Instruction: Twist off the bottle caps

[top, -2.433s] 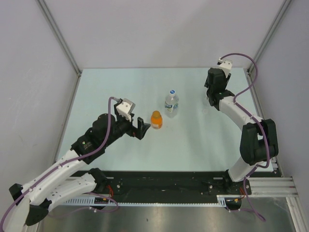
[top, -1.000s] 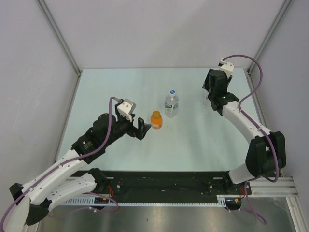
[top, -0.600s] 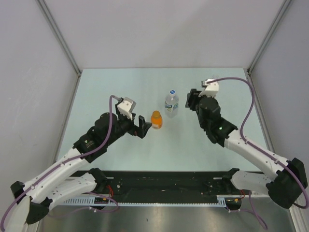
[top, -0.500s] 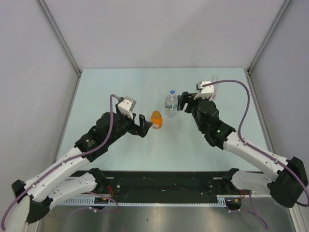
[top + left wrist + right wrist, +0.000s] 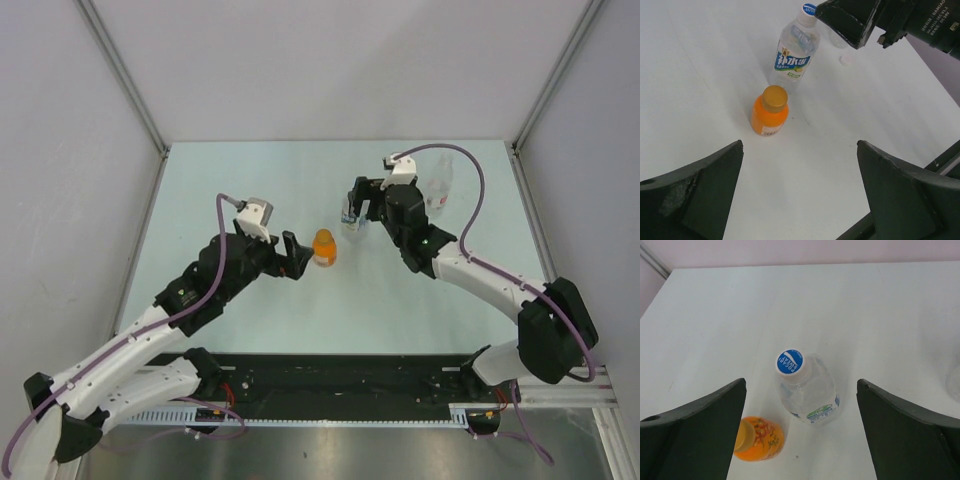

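The body of the clear bottle stands free behind the orange bottle, so the robot's right gripper needs to lift it by the white cap [image 5: 790, 362] into the left gripper before unscrewing.
A squat orange bottle [image 5: 323, 248] with an orange cap [image 5: 775, 97] stands mid-table. My left gripper [image 5: 294, 255] is open just left of it, and the bottle sits ahead of the jaws, not between them [image 5: 800, 145]. Beside it stands a clear bottle with a blue label [image 5: 810, 390], its white cap with a blue mark [image 5: 790, 362] screwed on. My right gripper [image 5: 358, 206] hovers open over this bottle, which lies between its spread fingers [image 5: 801, 384] without touching them. A slim clear bottle [image 5: 438, 185] stands at the back right. A small whitish cap [image 5: 846, 60] lies loose on the table.
The pale table [image 5: 250, 180] is walled on the left, back and right. A metal post [image 5: 120, 70] rises at the back left corner. The right arm [image 5: 480, 280] reaches diagonally across the table's right half.
The right arm has swung from the slim bottle at the back right to above the blue-label bottle, and its jaws have opened wide. The left gripper edged slightly nearer the orange bottle.
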